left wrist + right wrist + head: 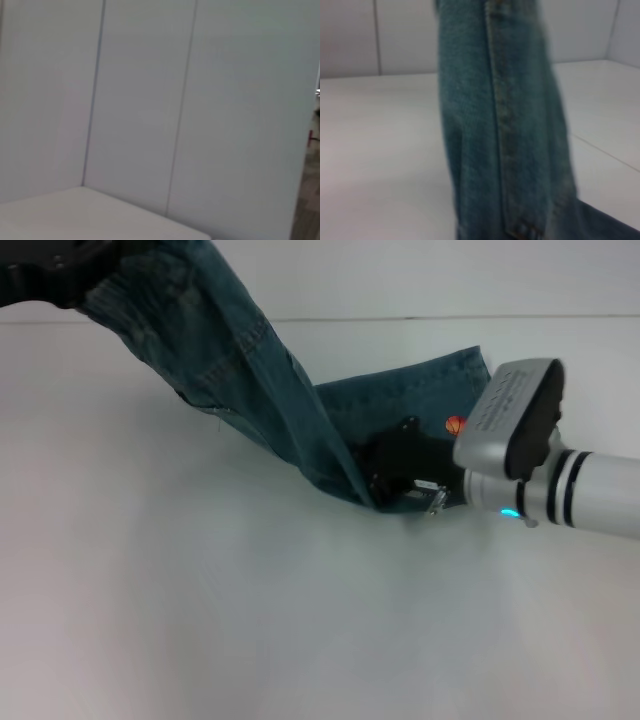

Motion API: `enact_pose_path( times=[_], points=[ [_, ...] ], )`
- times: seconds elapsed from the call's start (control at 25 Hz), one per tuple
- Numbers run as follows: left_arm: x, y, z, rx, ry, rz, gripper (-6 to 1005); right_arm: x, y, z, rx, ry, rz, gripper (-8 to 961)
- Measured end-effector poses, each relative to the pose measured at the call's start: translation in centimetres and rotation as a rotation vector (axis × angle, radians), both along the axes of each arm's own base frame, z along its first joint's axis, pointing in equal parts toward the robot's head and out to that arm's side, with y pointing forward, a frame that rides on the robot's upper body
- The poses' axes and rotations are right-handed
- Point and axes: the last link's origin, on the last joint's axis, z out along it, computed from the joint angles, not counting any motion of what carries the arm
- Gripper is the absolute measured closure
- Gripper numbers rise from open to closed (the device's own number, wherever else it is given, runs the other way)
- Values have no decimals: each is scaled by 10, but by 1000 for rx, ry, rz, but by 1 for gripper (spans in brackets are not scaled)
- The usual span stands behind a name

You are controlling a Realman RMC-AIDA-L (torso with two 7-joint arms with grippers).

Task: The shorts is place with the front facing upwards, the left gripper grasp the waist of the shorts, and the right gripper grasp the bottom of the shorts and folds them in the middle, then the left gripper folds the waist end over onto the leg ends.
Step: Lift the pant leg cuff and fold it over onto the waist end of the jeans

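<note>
The robot's left gripper will release the waist end, now held high above the white table, on the flat denim [490,422] next to the small orange basketball patch.
In the head view, blue denim shorts [250,370] are stretched between my two grippers. My left gripper [58,275] is at the far upper left, shut on the waist end and holding it high above the white table [200,620]. From there the cloth slopes down to my right gripper [382,485], low near the table's middle and shut on the leg end. Part of the shorts [420,390] still lies flat behind the right gripper. The right wrist view is filled by a hanging denim seam [505,125]. The left wrist view shows no shorts.
A small orange tag [455,425] shows on the flat denim beside the right wrist. White wall panels [150,100] stand behind the table, with its corner [100,210] below them. The table surface [380,150] stretches out on both sides of the cloth.
</note>
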Motion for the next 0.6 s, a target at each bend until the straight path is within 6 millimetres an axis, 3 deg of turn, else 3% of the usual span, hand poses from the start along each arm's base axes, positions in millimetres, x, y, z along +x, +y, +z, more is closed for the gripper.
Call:
enact_pose_path(
  times=[0.28,0.6],
  points=[
    [22,4,-18,-38,-15,-40,976,-16,-10,-23,-62,-49,90,954],
    [36,11,-43,-80,47,-44,975,-25,-14,-30,-99,-65,130,954]
  ],
)
